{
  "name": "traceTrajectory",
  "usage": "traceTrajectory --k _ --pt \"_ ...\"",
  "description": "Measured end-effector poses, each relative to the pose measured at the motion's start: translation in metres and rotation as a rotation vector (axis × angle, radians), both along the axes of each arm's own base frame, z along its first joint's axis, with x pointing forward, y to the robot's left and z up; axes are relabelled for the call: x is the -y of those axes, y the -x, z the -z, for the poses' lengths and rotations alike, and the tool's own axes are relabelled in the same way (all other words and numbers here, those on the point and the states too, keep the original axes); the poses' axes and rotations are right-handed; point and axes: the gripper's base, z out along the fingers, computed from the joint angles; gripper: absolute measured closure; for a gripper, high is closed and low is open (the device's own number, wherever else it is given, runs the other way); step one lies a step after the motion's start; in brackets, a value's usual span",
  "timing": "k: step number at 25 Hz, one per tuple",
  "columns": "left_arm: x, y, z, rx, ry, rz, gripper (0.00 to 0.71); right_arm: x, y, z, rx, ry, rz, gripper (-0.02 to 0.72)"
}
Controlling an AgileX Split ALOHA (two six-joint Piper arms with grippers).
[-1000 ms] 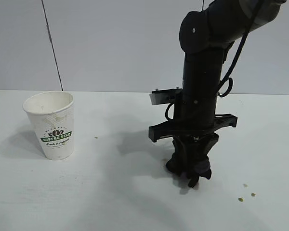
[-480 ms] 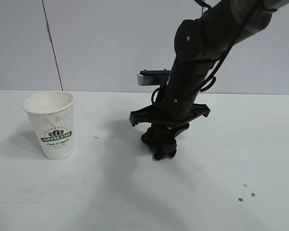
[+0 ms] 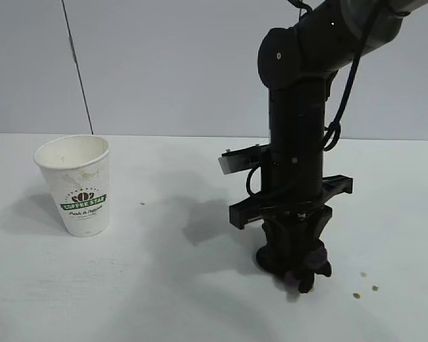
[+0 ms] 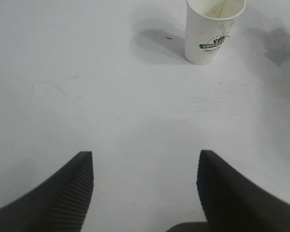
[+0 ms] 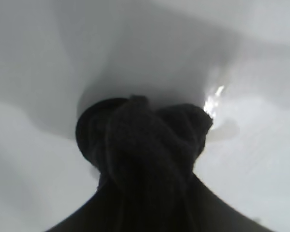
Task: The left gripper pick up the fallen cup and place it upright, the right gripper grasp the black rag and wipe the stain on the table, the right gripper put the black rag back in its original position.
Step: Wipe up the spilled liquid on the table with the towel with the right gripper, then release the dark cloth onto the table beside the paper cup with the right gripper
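My right gripper should release the black rag on the table (image 3: pixel 265 233) between the cup and the brown specks, closer to the specks.
The white paper cup (image 3: pixel 77 184) with its green logo stands upright at the left of the white table (image 3: pixel 164 285); the left wrist view shows the cup (image 4: pixel 211 30) far off. My left gripper (image 4: pixel 145 166) hovers open over bare table, nothing between its fingers. My right gripper (image 3: pixel 294 267) points straight down at the table right of centre, shut on the black rag (image 3: pixel 307 269), which is pressed onto the surface. In the right wrist view the black rag (image 5: pixel 142 140) bulges out past the jaws. The stain is hidden or gone; I see no blotch.
A few small brown specks (image 3: pixel 366 285) lie just right of the rag, and one speck (image 3: pixel 143 204) sits right of the cup. A thin dark cable (image 3: pixel 77 68) runs down the grey back wall. A wet glint (image 5: pixel 213 99) shows on the table beside the rag.
The right arm swept with the rag from front right toward the back left, then returned to the front right, ending slightly nearer the front and the specks. Cup and left gripper stayed put.
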Motion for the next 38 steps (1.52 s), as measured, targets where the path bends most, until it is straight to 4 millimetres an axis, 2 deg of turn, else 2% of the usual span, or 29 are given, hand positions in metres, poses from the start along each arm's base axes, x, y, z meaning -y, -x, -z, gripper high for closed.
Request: traceTrajectory --k 6,8,12,15,17,21,24,29,30,35,38 --pt "0.0 0.0 0.0 0.0 0.0 0.0 0.258 0.013 -0.009 0.0 0.083 0.111 -0.012 0.567" --pt "0.0 0.0 0.0 0.0 0.0 0.0 0.258 0.027 -0.018 -0.001 0.138 0.171 0.029 0.567" --pt "0.0 0.0 0.0 0.0 0.0 0.0 0.258 0.07 -0.035 -0.002 0.184 0.225 0.171 0.567" --pt "0.0 0.0 0.0 0.0 0.0 0.0 0.258 0.08 -0.037 -0.001 0.148 0.142 0.238 0.567" --pt "0.0 0.0 0.0 0.0 0.0 0.0 0.258 0.072 -0.036 -0.001 0.125 0.048 0.238 0.567" --pt "0.0 0.0 0.0 0.0 0.0 0.0 0.258 0.035 -0.034 -0.009 0.16 -0.166 0.206 0.567" --pt "0.0 0.0 0.0 0.0 0.0 0.0 0.258 0.012 -0.03 -0.018 0.209 -0.223 0.153 0.567" --pt "0.0 0.0 0.0 0.0 0.0 0.0 0.258 0.003 -0.027 -0.021 0.215 -0.223 0.115 0.552" --pt "0.0 0.0 0.0 0.0 0.0 0.0 0.258 0.003 -0.027 -0.021 0.21 -0.22 0.114 0.524" --pt "0.0 0.0 0.0 0.0 0.0 0.0 0.258 0.003 -0.026 -0.021 0.196 -0.21 0.122 0.237" --pt "0.0 0.0 0.0 0.0 0.0 0.0 0.258 0.004 -0.029 -0.027 0.216 -0.214 0.177 0.187"
